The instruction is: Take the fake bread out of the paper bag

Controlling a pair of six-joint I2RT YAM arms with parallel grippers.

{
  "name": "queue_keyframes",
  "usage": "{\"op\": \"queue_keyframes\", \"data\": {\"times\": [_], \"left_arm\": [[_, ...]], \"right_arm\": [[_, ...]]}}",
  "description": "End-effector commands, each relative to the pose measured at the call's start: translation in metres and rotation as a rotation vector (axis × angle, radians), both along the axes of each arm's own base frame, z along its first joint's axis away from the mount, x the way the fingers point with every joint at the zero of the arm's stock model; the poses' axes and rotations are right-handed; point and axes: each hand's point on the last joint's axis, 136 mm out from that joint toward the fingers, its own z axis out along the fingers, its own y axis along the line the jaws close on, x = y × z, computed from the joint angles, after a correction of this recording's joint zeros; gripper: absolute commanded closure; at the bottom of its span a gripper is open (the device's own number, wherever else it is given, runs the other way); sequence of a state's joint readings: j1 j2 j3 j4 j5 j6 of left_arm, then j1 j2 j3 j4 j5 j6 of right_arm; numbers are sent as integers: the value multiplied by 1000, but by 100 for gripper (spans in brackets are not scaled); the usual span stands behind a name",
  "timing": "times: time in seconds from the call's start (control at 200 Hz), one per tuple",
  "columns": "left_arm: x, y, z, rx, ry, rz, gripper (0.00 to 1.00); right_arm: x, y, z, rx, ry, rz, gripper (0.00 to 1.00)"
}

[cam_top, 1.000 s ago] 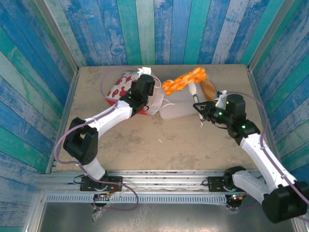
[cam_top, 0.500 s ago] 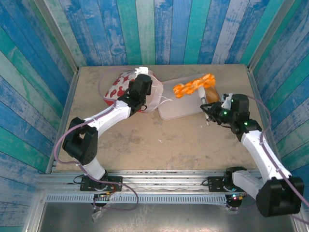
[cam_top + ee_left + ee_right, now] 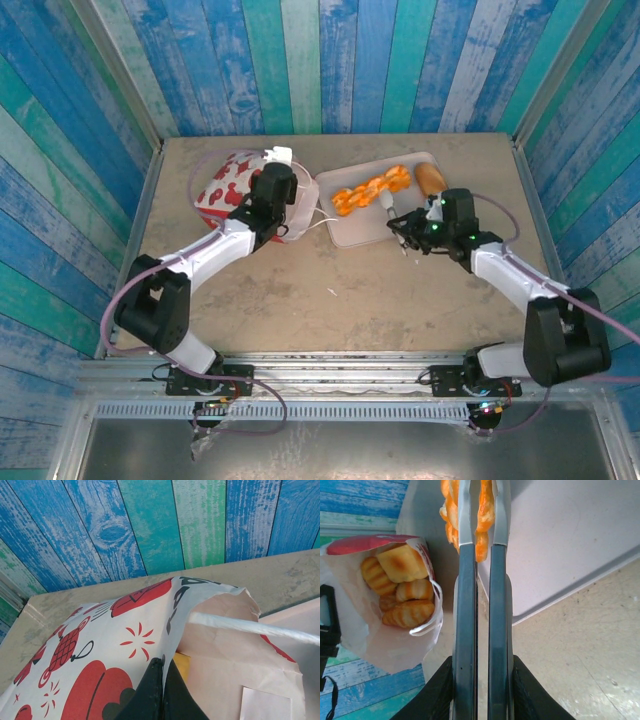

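I should use the tongs in my right gripper to lay the orange braided bread down along the tray's far edge (image 3: 354, 184).
The paper bag (image 3: 232, 182), red and white, lies tilted at the back left with its mouth toward the tray (image 3: 352, 226). My left gripper (image 3: 288, 205) is shut on the bag's rim (image 3: 165, 650). Several fake bread rolls (image 3: 400, 590) sit inside the bag (image 3: 355, 625). My right gripper (image 3: 482, 665) is shut on metal tongs (image 3: 477, 605), seen from above at the tray's right edge (image 3: 398, 215). The tongs pinch an orange braided bread (image 3: 482, 510), which rests over the tray (image 3: 370, 188). An oblong tan bun (image 3: 430, 177) lies by the tray's far right corner.
Blue and green plank walls (image 3: 330, 60) close in the table on three sides. The white cord handle (image 3: 427, 625) hangs from the bag's mouth near the tongs. Bare tabletop (image 3: 340, 300) stretches between the arms toward the near edge.
My right arm has swung left and down, bringing the braided bread in the tongs from above the back of the table onto the tray. The left arm and bag shifted slightly left.
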State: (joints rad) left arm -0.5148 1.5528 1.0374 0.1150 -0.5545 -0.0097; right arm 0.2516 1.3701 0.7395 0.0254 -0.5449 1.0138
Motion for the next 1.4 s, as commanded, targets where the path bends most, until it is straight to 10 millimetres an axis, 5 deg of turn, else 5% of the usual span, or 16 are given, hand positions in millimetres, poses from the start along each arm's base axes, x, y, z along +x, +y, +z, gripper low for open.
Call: {"op": "queue_keyframes", "data": {"times": [0.0, 0.771, 1.137, 1.397], "left_arm": [[-7, 5, 36, -18, -96, -12, 100], [-13, 8, 37, -2, -118, -36, 100], [-13, 6, 39, -6, -119, -47, 100], [-12, 5, 41, -15, -121, -45, 100]], "right_arm": [[30, 19, 33, 60, -121, -6, 99], [70, 44, -4, 85, -46, -63, 95], [72, 47, -11, 80, -20, -59, 70], [73, 50, -14, 69, -12, -34, 64]]}}
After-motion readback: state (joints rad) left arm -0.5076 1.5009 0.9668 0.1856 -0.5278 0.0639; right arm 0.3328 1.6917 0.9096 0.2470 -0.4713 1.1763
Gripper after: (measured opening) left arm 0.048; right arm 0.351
